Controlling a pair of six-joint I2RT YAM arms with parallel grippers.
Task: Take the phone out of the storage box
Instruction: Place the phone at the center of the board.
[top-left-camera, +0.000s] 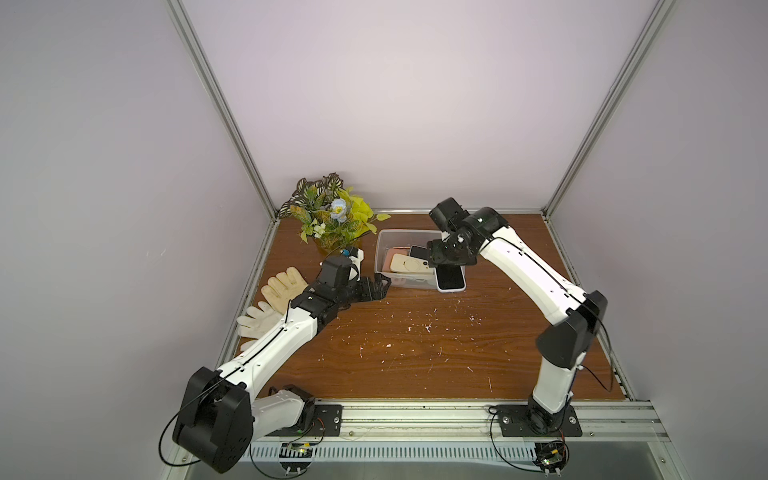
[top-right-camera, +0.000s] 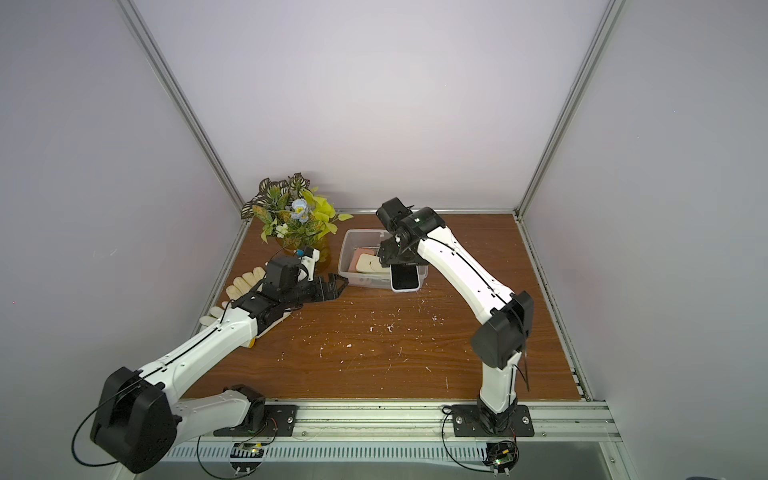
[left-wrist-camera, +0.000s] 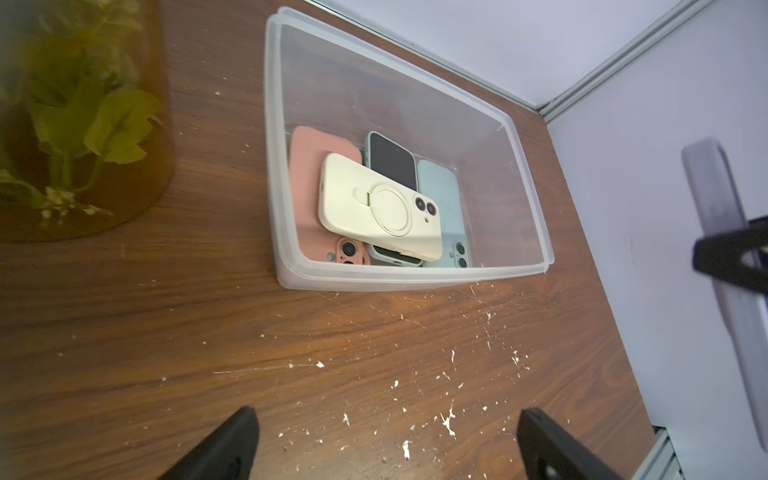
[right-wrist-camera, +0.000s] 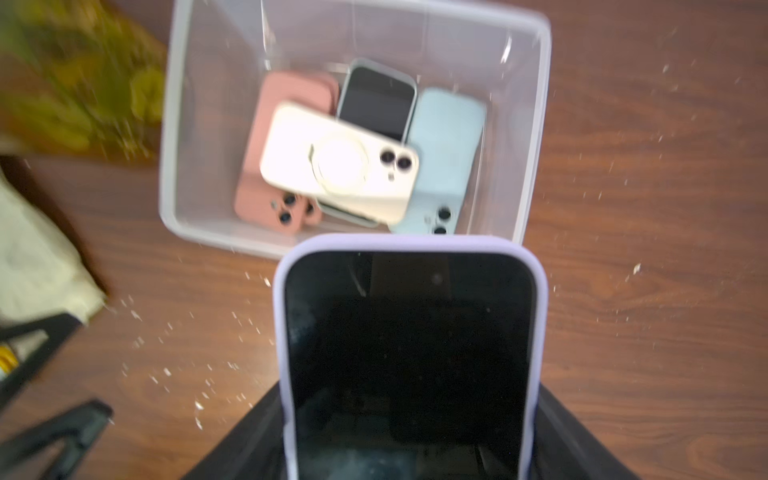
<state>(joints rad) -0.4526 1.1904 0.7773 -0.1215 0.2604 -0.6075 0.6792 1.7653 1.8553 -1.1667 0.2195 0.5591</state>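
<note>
My right gripper needs to put the lilac phone down on the bare wood (top-left-camera: 462, 326) next to the white flecks, in front of the storage box.
The clear storage box (top-left-camera: 379, 253) stands at the back of the wooden table, seen too in the left wrist view (left-wrist-camera: 275, 166) and right wrist view (right-wrist-camera: 167, 137). In it lie a cream phone (left-wrist-camera: 380, 208) on top of a pink one (left-wrist-camera: 309, 187), a pale blue one (left-wrist-camera: 442, 195) and one with its dark screen up (left-wrist-camera: 392, 160). My right gripper (top-left-camera: 448, 268) is shut on a phone in a lilac case (right-wrist-camera: 409, 353), screen up, held over the box's near right corner (top-right-camera: 404, 277). My left gripper (left-wrist-camera: 386, 436) is open and holds nothing, low over the table left of the box (top-left-camera: 380, 286).
An amber vase of flowers (top-left-camera: 332, 216) stands just left of the box. Cream gloves (top-left-camera: 274, 299) lie under the left arm near the left wall. White flecks are scattered over the table (top-left-camera: 415, 332). Metal frame posts and pale walls close in the sides.
</note>
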